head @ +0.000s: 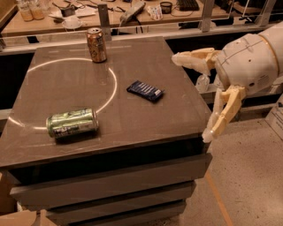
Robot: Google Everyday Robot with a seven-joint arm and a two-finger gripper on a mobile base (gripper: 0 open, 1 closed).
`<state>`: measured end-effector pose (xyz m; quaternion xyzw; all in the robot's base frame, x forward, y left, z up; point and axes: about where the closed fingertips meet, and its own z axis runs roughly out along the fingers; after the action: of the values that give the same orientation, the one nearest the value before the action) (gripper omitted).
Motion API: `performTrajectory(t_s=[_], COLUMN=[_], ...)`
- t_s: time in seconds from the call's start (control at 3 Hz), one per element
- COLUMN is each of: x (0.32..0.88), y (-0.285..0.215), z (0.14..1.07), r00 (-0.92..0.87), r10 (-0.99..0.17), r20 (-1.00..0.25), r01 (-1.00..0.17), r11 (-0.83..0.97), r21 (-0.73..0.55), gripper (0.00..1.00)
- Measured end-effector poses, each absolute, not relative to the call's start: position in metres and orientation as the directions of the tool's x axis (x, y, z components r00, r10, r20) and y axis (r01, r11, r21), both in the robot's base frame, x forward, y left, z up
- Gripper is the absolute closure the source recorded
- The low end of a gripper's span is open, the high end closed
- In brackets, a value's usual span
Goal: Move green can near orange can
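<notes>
The robot's gripper will close on the green can's end [90,121] nearest the dark blue snack packet, because the green can has to move near the orange can.
The green can [72,123] lies on its side near the front left of the dark table [146,84]. The orange can [96,44] stands upright at the table's far side, well apart from the green can. My gripper [191,95] is at the table's right edge, far from both cans. Its two cream fingers are spread wide apart, one finger [191,58] over the table's right edge and the other finger [222,114] pointing down beside the table. It holds nothing.
A dark blue snack packet [145,90] lies right of the table's middle. A pale ring of light crosses the tabletop. A cluttered workbench [132,11] stands behind a railing at the back. Open floor [247,176] lies to the right.
</notes>
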<state>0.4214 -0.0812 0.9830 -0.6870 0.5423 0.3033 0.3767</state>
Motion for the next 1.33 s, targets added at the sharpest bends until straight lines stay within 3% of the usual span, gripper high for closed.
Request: performTrajectory(t_s=[1.33], x=[0.492], y=[0.014], z=[0.919], r00=[0.144], r10=[-0.322], r20=[-0.936], r01=[-0.989], r11=[-0.025], r21=[-0.143], gripper=[0.0])
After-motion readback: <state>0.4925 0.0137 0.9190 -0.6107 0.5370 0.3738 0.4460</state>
